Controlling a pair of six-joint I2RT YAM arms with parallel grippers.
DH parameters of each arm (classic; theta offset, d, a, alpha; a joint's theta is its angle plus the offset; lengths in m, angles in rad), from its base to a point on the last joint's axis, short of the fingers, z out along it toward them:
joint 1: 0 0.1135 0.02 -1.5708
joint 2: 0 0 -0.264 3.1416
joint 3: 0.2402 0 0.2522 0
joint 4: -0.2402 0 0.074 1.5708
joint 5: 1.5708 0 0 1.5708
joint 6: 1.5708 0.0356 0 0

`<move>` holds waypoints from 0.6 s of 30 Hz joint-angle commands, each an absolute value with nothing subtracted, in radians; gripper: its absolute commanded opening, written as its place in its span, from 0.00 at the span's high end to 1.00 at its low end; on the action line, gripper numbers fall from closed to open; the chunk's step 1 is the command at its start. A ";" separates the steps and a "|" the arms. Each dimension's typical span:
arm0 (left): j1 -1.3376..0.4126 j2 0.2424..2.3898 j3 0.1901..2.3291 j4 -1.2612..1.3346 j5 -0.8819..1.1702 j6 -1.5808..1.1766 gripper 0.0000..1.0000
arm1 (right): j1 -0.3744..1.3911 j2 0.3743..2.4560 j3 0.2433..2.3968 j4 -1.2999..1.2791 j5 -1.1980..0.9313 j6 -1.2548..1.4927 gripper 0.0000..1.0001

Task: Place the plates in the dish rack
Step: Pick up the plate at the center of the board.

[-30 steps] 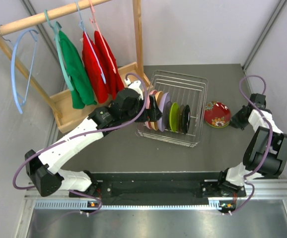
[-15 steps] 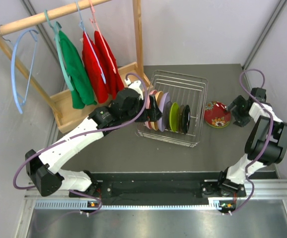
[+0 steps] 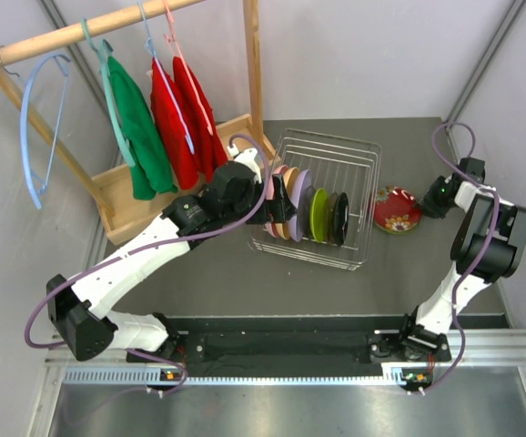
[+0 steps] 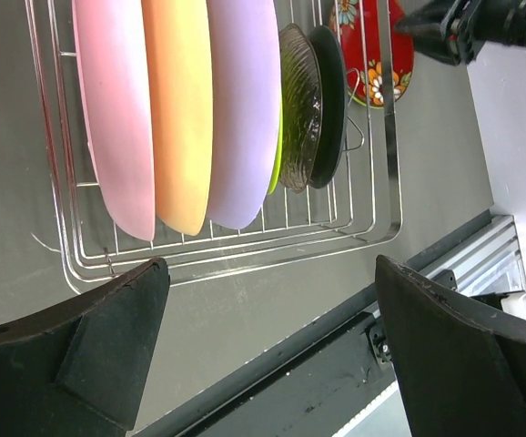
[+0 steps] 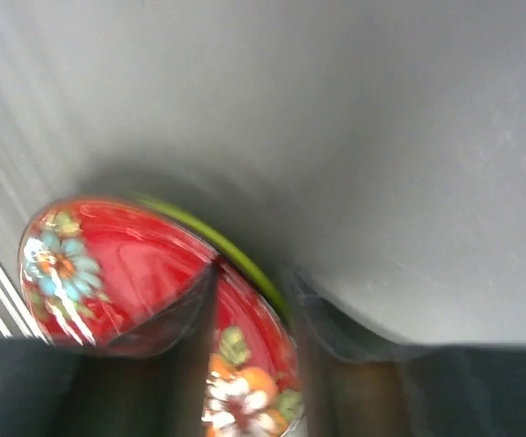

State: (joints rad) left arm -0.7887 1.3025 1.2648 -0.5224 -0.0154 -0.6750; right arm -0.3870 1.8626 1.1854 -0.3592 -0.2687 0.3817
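Note:
My right gripper's fingers straddle both the red plate and the green plate beneath it, so next I open and take only the red plate's edge (image 5: 261,305).
The silver wire dish rack (image 3: 354,173) holds upright pink (image 4: 113,118), orange-tan (image 4: 179,109), lavender (image 4: 243,100), lime green (image 4: 275,168), clear (image 4: 298,109) and dark (image 4: 328,100) plates. A red flowered plate (image 3: 396,209) on top of a green plate lies on the table right of the rack. My left gripper (image 3: 283,202) is open and empty over the rack's left side, by the pink plate. My right gripper (image 3: 429,200) is at the red plate's right edge. In the blurred right wrist view its fingers (image 5: 167,364) stand apart astride the plate's rim (image 5: 245,264).
A wooden clothes stand (image 3: 126,196) with green and red garments and a blue hanger stands at the back left. Grey walls close in the back and right of the table. The table's front rail (image 4: 354,346) lies below the rack.
My right gripper has moved a little toward the back, still at the red plate's right edge. The left arm and the plates have not moved.

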 commanded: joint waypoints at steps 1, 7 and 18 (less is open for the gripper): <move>-0.781 1.305 1.258 -0.471 -0.006 -0.670 0.01 | -0.393 1.770 1.097 -0.330 -0.250 0.370 0.87; -0.779 1.324 1.252 -0.446 0.037 -0.681 0.01 | -0.393 1.674 1.030 -0.429 -0.112 0.385 1.00; -0.779 1.318 1.220 -0.414 0.054 -0.701 0.01 | -0.393 1.390 0.922 -0.509 -0.110 0.416 1.00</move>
